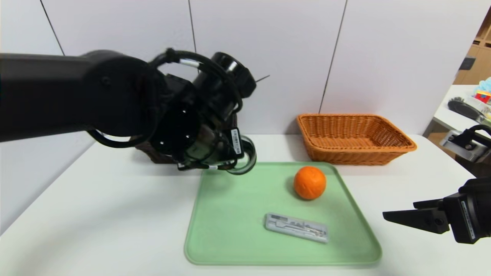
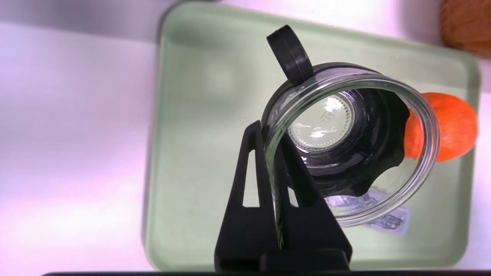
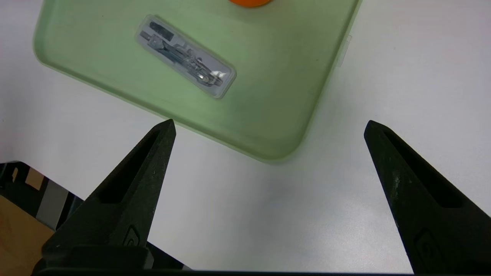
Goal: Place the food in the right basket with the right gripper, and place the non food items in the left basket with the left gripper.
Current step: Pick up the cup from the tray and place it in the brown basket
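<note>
My left gripper needs to release the clear glass cup around the middle of the dark brown basket (image 1: 193,133), nearer the basket's back side. The cup is still in the air over the green tray.
My left gripper (image 2: 268,132) is shut on the rim of the clear glass cup (image 2: 349,142), one finger inside and one outside, and holds it in the air over the far left corner of the green tray (image 1: 230,237). The cup (image 1: 245,157) has a black holder and handle. The round orange food (image 1: 310,183) and the flat grey case (image 1: 296,227) lie on the tray. The left arm hides most of the dark brown left basket (image 1: 147,153). The orange-tan right basket (image 1: 353,138) stands empty behind the tray. My right gripper (image 1: 399,210) hovers open off the tray's near right corner.
The tray (image 3: 268,76) lies in the middle of a white table (image 1: 96,214), whose near edge shows under my right gripper (image 3: 270,122). A wall stands close behind the baskets. A second table with clutter (image 1: 468,107) is at the far right.
</note>
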